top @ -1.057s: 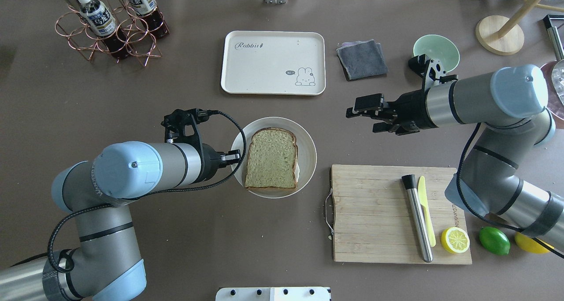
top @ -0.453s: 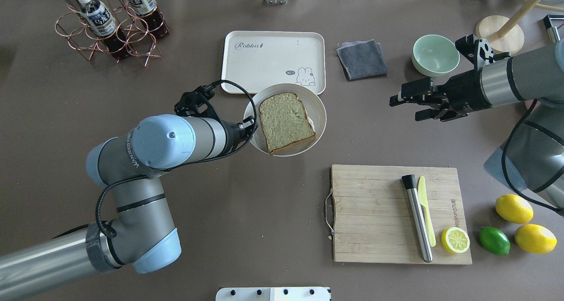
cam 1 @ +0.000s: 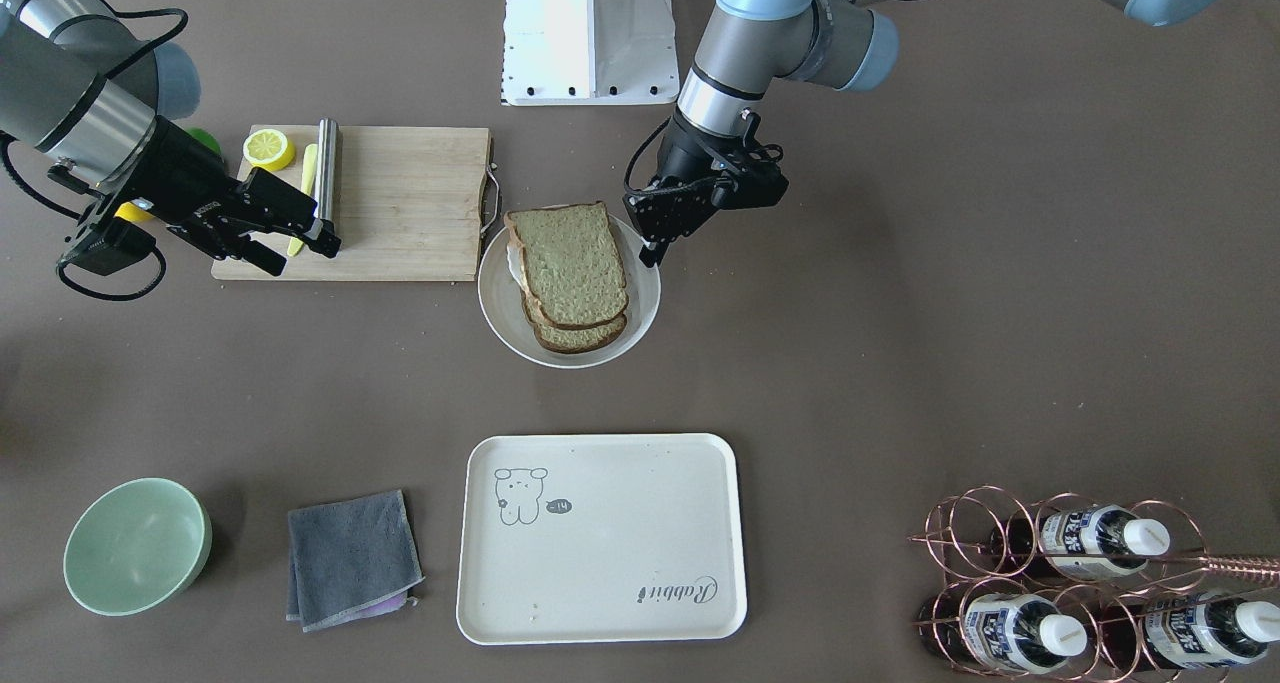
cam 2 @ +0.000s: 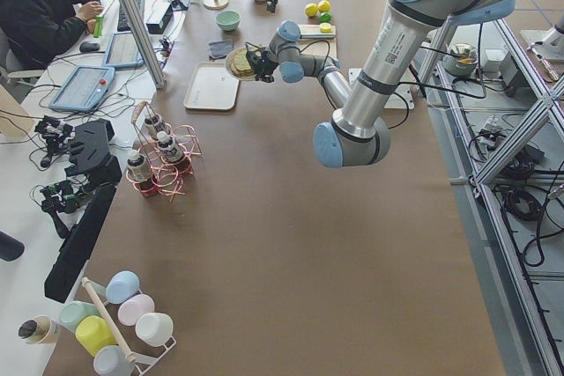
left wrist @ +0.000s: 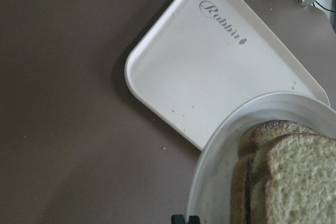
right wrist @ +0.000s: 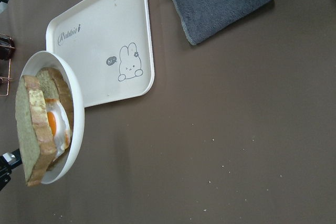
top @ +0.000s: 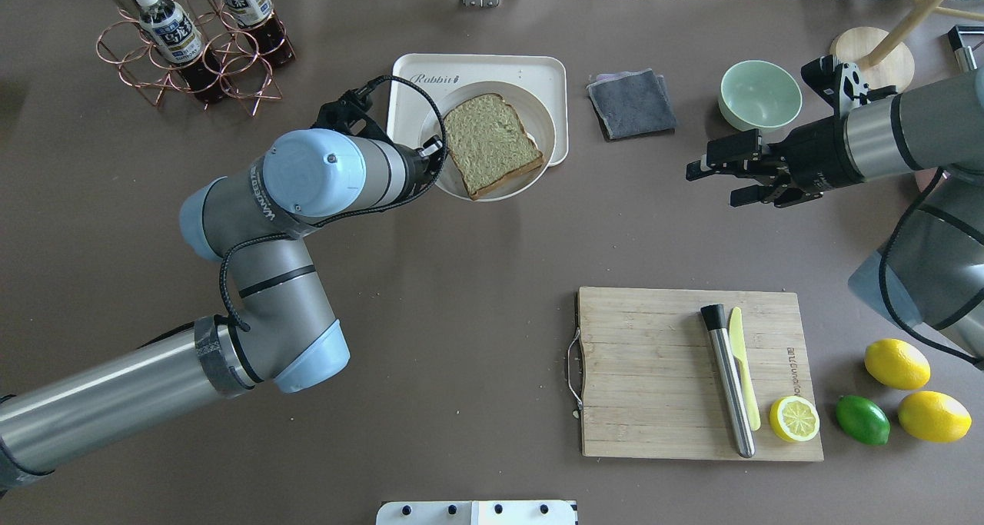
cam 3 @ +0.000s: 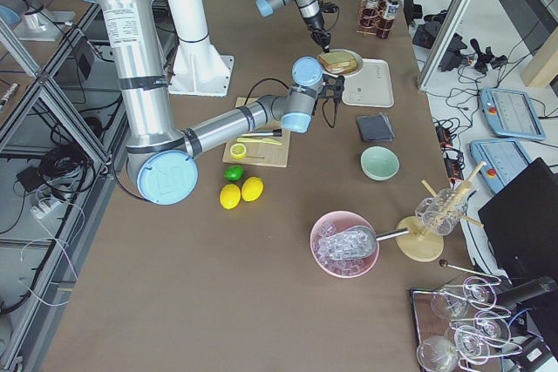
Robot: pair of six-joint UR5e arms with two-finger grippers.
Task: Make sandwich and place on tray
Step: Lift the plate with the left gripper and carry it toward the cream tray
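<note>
Next, I let go of the plate with my left gripper in the middle of the cream tray (cam 1: 607, 535) (left wrist: 227, 86), between the drawing and the lettering. The plate is now only partly over the tray, still short of its middle.
The sandwich (top: 492, 142) lies on a round white plate (top: 540, 111); the right wrist view shows its egg (right wrist: 52, 124) between the two slices. My left gripper (top: 430, 160) is shut on the plate's left rim and holds the plate partly over the near edge of the cream tray (top: 477, 68). The left wrist view shows the plate (left wrist: 220, 182) hiding part of the tray (left wrist: 210, 77). In the front-facing view the plate (cam 1: 640, 313) shows short of the tray (cam 1: 600, 563). My right gripper (top: 711, 183) is open and empty, well right of the tray.
A grey cloth (top: 630, 102) and a green bowl (top: 759, 94) lie right of the tray. A bottle rack (top: 192, 41) stands at its left. The wooden cutting board (top: 653, 371) holds a steel rod, a yellow knife and a lemon half; lemons and a lime lie beside it.
My left arm has carried the plate with the sandwich from the table's middle away from me toward the tray. My right arm pulled back to the right, then stayed.
</note>
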